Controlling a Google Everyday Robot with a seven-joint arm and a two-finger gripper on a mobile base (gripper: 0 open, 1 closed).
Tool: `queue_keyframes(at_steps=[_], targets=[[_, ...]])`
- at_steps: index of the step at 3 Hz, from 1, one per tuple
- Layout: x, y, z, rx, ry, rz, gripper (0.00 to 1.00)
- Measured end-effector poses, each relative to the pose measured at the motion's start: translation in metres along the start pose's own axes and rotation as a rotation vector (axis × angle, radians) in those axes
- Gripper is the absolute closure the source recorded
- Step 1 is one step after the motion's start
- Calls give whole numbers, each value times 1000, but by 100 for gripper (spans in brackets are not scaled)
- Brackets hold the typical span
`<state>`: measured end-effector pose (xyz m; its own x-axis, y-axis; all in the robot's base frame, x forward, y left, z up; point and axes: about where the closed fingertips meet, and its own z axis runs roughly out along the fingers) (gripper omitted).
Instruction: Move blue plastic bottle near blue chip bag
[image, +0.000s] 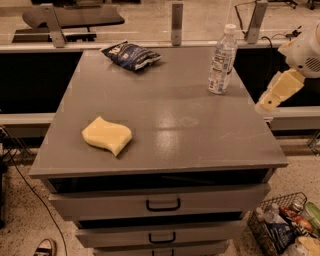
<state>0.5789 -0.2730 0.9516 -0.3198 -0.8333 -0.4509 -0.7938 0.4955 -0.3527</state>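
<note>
Next, I grip the plastic bottle's body (220, 69) just below its middle, well under the white cap.
The plastic bottle (222, 60) stands upright at the far right of the grey tabletop (190, 125); it is clear, with a white cap and a white-and-blue label. The blue chip bag (131, 55) lies crumpled at the far edge, left of centre, well apart from the bottle. My gripper (276, 92) hangs off the table's right edge, to the right of the bottle and a little nearer the front. It holds nothing and touches nothing.
A pale yellow wavy sponge (107, 135) lies at the front left of the tabletop. Drawers with black handles (163, 205) sit below. A wire basket (282, 230) of small bottles stands on the floor at lower right. Metal posts (176, 22) rise behind the table.
</note>
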Motion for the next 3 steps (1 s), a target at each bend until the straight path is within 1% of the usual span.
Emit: queue_keyframes(at_steps=[1, 2, 3], targets=[[-6, -41, 36, 62, -103, 57, 0], [-24, -69, 66, 82, -245, 113, 0], [-42, -85, 92, 92, -378, 143, 0]])
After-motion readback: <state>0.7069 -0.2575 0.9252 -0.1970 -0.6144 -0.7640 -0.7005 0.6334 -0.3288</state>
